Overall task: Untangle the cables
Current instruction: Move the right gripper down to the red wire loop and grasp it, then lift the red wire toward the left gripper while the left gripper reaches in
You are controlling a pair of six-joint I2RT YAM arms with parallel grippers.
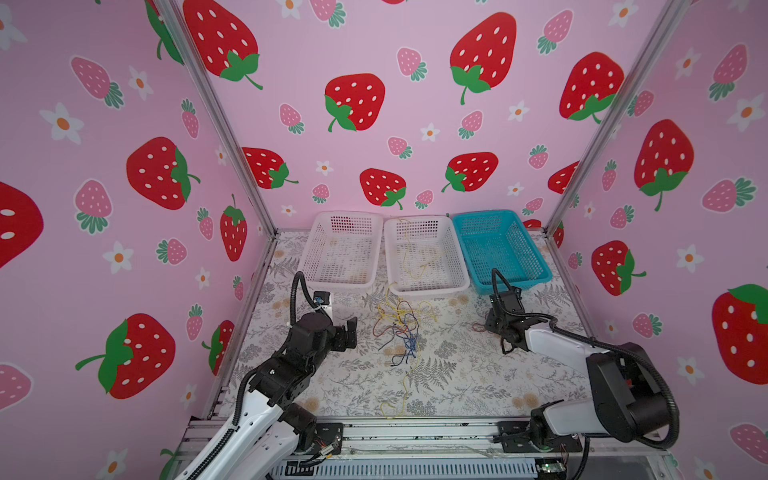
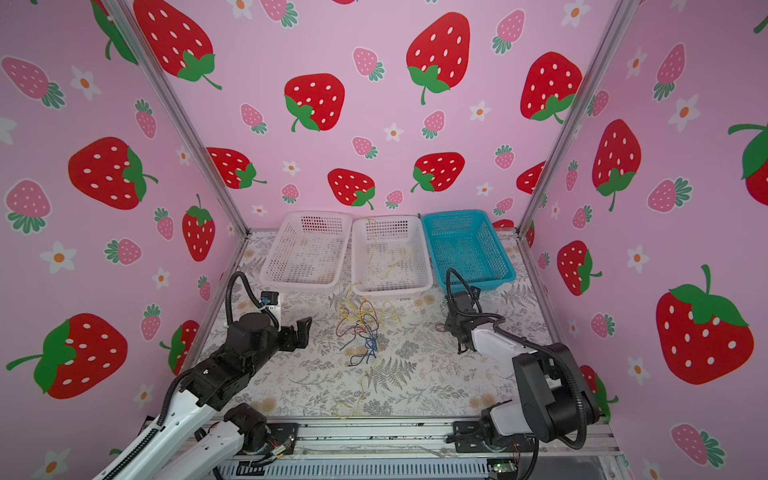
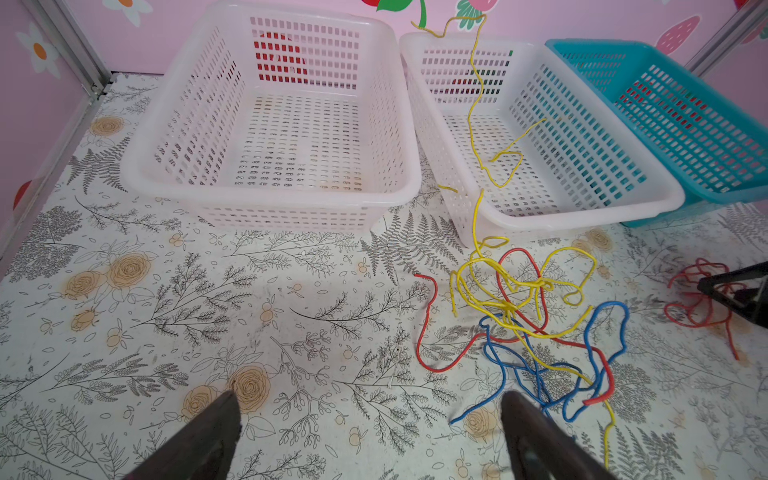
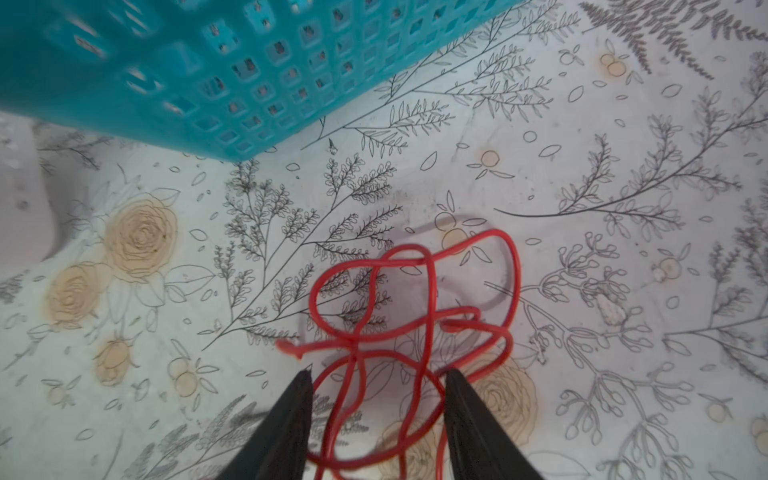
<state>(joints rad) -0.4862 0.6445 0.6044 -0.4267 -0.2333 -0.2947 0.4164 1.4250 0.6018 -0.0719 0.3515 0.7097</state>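
Observation:
My left gripper needs to close on the loose loops (image 3: 682, 313) of the separate red cable, below my right gripper's fingers, once my right gripper lifts it.
A tangle of yellow, red and dark blue cables (image 1: 399, 328) (image 2: 363, 328) (image 3: 519, 316) lies mid-table. One yellow strand trails to the table's front edge (image 1: 401, 386). Another yellow cable (image 3: 478, 104) lies in the middle white basket, draped over its rim. A separate red cable (image 4: 415, 299) (image 3: 698, 299) lies coiled on the right. My right gripper (image 4: 378, 374) (image 1: 490, 328) stands low over it, jaws apart with several red loops between the fingers. My left gripper (image 3: 370, 399) (image 1: 351, 332) is wide open left of the tangle, holding nothing; a blue cable end lies by one finger.
Three baskets line the back of the table: a white one (image 1: 332, 285) on the left, a white one (image 1: 432, 291) in the middle and a blue one (image 1: 536, 280) on the right, close behind my right gripper. Pink walls enclose three sides.

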